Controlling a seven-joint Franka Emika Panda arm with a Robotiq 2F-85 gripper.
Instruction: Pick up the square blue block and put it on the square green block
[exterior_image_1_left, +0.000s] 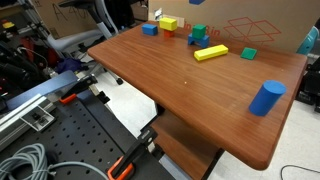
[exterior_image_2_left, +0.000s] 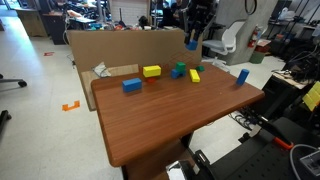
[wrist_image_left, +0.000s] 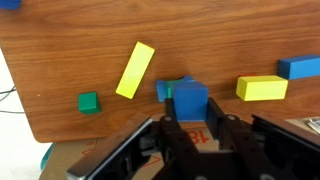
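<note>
My gripper is to let go of the square blue block, held above the table's far side, on top of the square green block (exterior_image_1_left: 200, 20) (wrist_image_left: 181, 86), above the lower blue block.
My gripper (wrist_image_left: 191, 104) is shut on the small blue cube (wrist_image_left: 190, 94) and holds it in the air above the table's far side. An exterior view shows the gripper (exterior_image_2_left: 192, 38) with the cube (exterior_image_2_left: 190, 45) above the cluster of blocks. In an exterior view the cube (exterior_image_1_left: 197, 3) is at the top edge. The small green cube (exterior_image_2_left: 181, 68) stands below, on top of another blue block (exterior_image_2_left: 175, 73). It also shows in an exterior view (exterior_image_1_left: 200, 32). In the wrist view only a sliver of the green cube (wrist_image_left: 171, 92) shows behind the held cube.
A long yellow block (wrist_image_left: 135, 69), a flat green block (wrist_image_left: 89, 102), a yellow block (wrist_image_left: 262, 88) and a blue block (wrist_image_left: 300, 68) lie on the wooden table (exterior_image_1_left: 180, 90). A big blue cylinder (exterior_image_1_left: 267, 97) stands near one edge. A cardboard box (exterior_image_2_left: 110, 45) is behind the table.
</note>
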